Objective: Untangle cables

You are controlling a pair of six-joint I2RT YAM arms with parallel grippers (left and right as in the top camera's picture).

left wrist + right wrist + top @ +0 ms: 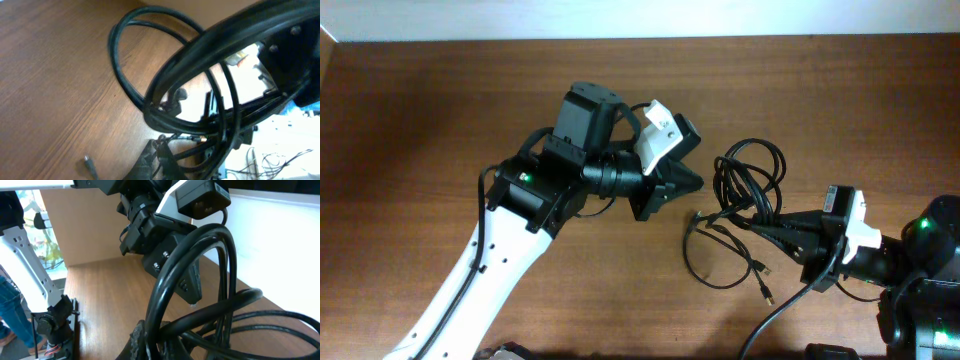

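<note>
My right gripper is holding the loops bunched at their lower end. Next, my left gripper opens and takes their upper end [724, 168] before my right gripper opens.
The cables [752, 170] hang in the air as a black tangle right of the table's centre, with a thin loop [718, 268] trailing toward me and small plug ends [767, 294]. My right gripper [761, 227] reaches in from the right and is shut on a strand of the cables at the tangle's lower edge. In the right wrist view a thick loop [200, 250] rises from between its jaws [165, 345]. My left gripper [696, 182] is shut, its tip just left of the tangle. In the left wrist view, loops [130, 85] fill the frame above that gripper [162, 152]. A loose plug [89, 163] lies on the wood.
The left arm's white link [490, 280] crosses the front left of the wooden table [420, 120]. The right arm's base [925, 270] sits at the front right corner. The table's far edge meets a white wall [620, 15].
</note>
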